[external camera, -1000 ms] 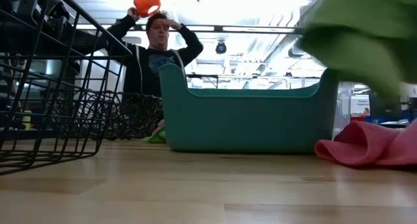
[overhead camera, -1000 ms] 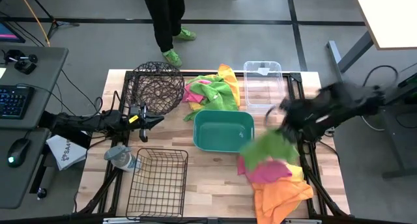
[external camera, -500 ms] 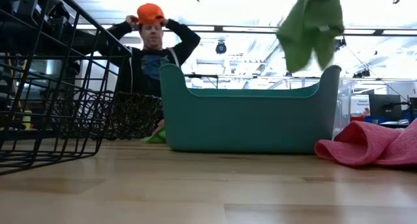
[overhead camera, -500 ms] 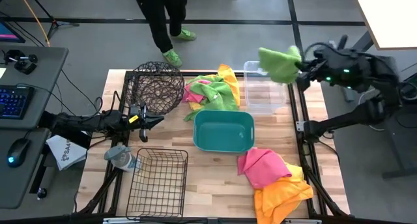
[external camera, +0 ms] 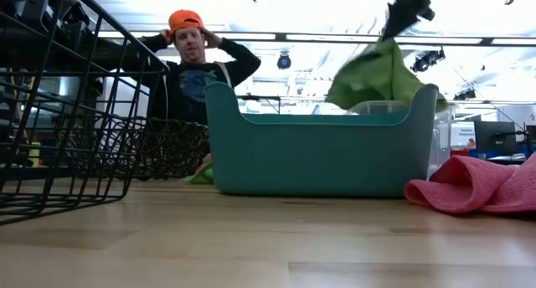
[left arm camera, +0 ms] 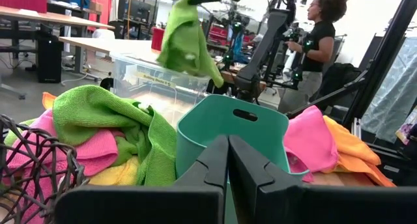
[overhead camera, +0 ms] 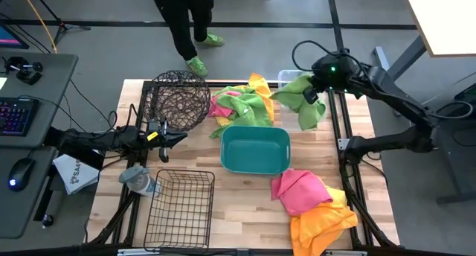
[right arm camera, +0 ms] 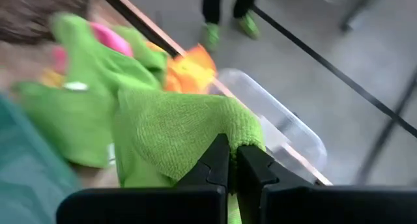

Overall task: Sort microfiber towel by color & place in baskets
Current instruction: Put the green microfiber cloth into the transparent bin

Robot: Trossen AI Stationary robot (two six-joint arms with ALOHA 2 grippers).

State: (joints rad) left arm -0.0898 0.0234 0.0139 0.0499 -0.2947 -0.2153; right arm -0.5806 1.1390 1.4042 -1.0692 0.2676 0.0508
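Note:
The robot's right gripper should release the green towel inside the clear plastic bin [overhead camera: 297, 108], toward the bin's end that is closer to the teal tub. The towel now hangs above that bin.
My right gripper [overhead camera: 313, 93] is shut on a bright green towel [overhead camera: 296, 100] above the clear plastic bin [overhead camera: 285, 77] at the table's far edge. The same towel [external camera: 378, 74] hangs above the teal tub's rim in the low view. More green, pink and yellow towels [overhead camera: 242, 103] lie heaped between the round wire basket [overhead camera: 178, 100] and the clear bin. A pink towel [overhead camera: 299, 191] and an orange one [overhead camera: 320, 222] lie near the right corner. The teal tub [overhead camera: 255, 149] sits mid-table. My left gripper [overhead camera: 175, 139] waits shut beside the round basket. My right gripper pinches a bunched fold of the green towel [right arm camera: 225, 127] between its two fingers, coming from above. The towel hangs slack below the fingers and spreads over the clear bin [left arm camera: 140, 74]. I cannot tell whether its lower end touches the bin.
A rectangular black wire basket [overhead camera: 178, 208] stands at the near edge, with a clear plastic bottle [overhead camera: 137, 180] to its left. A person [overhead camera: 186, 21] stands beyond the far edge. Bare wood lies between the teal tub and the near edge.
My right gripper has carried the green towel up off the pink and orange pile near the right corner and swung it to the table's far edge. It has then moved left and down over the clear bin. The towel has gone from flying high to hanging over the bin.

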